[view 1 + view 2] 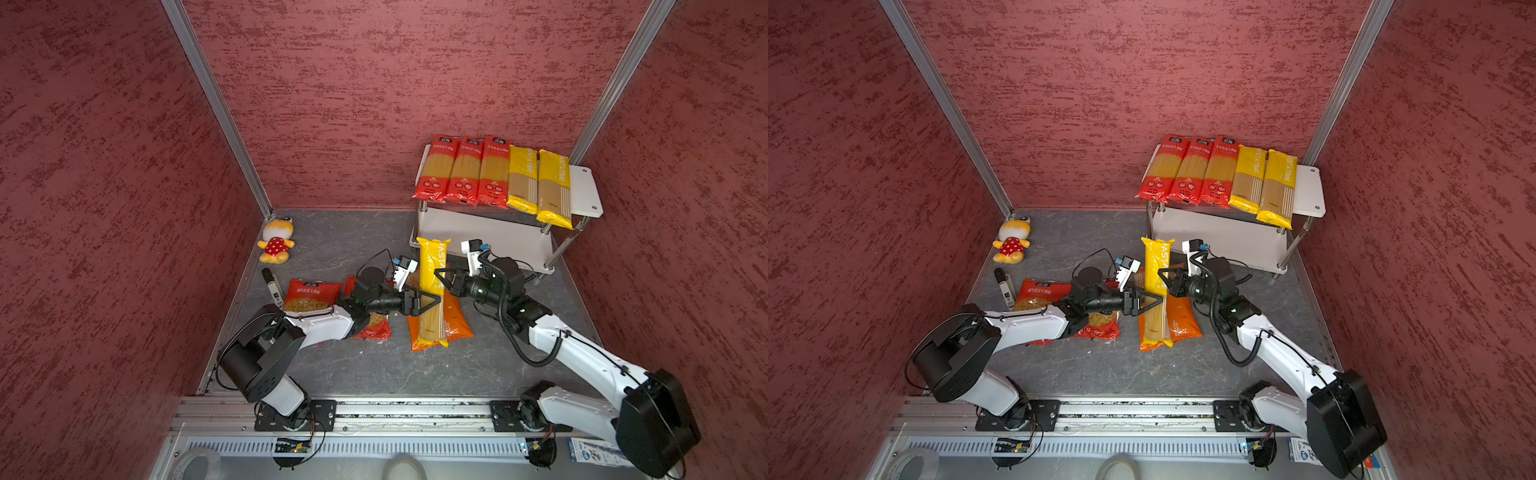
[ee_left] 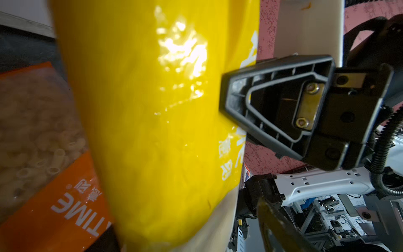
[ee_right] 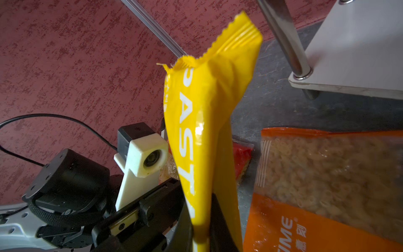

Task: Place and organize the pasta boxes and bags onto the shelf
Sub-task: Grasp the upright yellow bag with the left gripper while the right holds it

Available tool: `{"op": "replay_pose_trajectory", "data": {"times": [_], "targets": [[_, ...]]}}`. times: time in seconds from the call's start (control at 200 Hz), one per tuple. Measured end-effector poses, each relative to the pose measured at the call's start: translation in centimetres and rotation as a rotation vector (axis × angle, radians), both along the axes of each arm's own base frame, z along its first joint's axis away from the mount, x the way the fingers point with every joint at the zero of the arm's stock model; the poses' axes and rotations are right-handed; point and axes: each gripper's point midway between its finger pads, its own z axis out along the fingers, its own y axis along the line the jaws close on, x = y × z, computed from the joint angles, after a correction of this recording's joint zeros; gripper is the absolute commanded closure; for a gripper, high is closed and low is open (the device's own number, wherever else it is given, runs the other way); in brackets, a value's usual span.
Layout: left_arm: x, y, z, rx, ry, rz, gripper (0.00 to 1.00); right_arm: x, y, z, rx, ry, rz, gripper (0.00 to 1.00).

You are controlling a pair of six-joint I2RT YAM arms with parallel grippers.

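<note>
The robot's right gripper is on the yellow bag's upper, shelf-side part, so the left gripper should hold the bag while the right gripper takes its lower end (image 1: 432, 328).
A long yellow PASTATIME bag (image 1: 432, 266) (image 1: 1156, 270) stands tilted above the floor at the middle. My right gripper (image 1: 441, 277) (image 3: 201, 235) is shut on its upper part, the plastic (image 3: 202, 109) pinched flat between the fingers. Lower down, my left gripper (image 1: 432, 300) (image 1: 1155, 301) is open, its fingers spread on either side of the bag (image 2: 152, 109); one finger (image 2: 274, 220) stands apart from it. The shelf (image 1: 586, 191) at the back right carries three red spaghetti bags (image 1: 463, 172) and two yellow bags (image 1: 540, 183) on its top board.
A wide orange bag (image 1: 457, 320) (image 3: 327, 174) lies on the floor under the held bag. A red curly-pasta bag (image 1: 309, 295) and another red bag (image 1: 376, 330) lie by the left arm. A marker (image 1: 272, 286) and a plush toy (image 1: 274, 243) are at far left.
</note>
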Motion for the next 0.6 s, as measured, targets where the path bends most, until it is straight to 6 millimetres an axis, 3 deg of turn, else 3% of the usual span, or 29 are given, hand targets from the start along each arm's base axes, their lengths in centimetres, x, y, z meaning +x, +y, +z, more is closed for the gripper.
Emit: {"op": "replay_pose_trajectory", "data": {"times": [0.115,0.23,0.346,0.596], "targets": [[0.5,-0.2,0.1,-0.032,0.012,-0.007,0.49,0.0,0.3,0.8,0.016,-0.022,0.012,0.96],[0.6,-0.4,0.5,-0.062,0.019,-0.023,0.6,0.3,0.3,1.0,0.021,-0.03,0.009,0.94],[0.6,-0.5,0.6,-0.079,0.041,-0.029,0.72,0.5,0.1,1.0,0.017,-0.033,-0.002,0.84],[0.7,-0.5,1.0,-0.097,0.063,-0.029,0.86,1.0,-0.4,1.5,0.015,-0.059,-0.036,0.66]]}}
